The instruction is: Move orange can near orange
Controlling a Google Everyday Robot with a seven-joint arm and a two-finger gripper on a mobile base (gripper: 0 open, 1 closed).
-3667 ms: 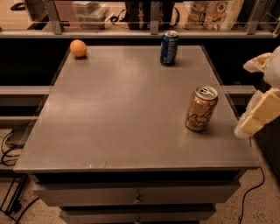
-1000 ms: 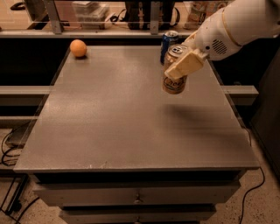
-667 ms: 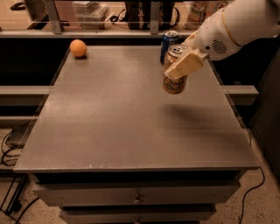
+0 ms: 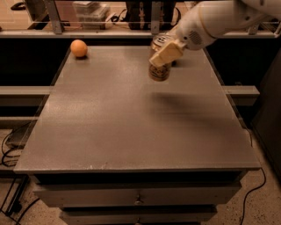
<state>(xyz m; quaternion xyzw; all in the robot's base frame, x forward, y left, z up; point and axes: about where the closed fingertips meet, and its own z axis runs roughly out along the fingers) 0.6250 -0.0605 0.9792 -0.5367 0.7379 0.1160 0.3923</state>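
Observation:
The gripper will set the orange can free on the grey table's back edge area [image 4: 95, 58], beside the orange.
The orange can [image 4: 159, 72] hangs tilted in my gripper [image 4: 166, 53], a little above the back right part of the grey table [image 4: 131, 127]. Only its copper lower body and a bit of its silver top show past the cream fingers [image 4: 167, 52]. The gripper is shut on the can, and the white arm [image 4: 210, 19] reaches in from the upper right. The orange [image 4: 79, 48] lies at the table's back left corner, well to the left of the can.
The dark blue can is mostly hidden behind my gripper near the table's back edge. A railing and shelf with clutter [image 4: 92, 9] run behind the table. Drawers [image 4: 138, 197] are below the front edge. Cables [image 4: 9, 149] lie on the floor at left.
My gripper has carried the orange can a little to the left and toward the back of the table. The orange has not moved.

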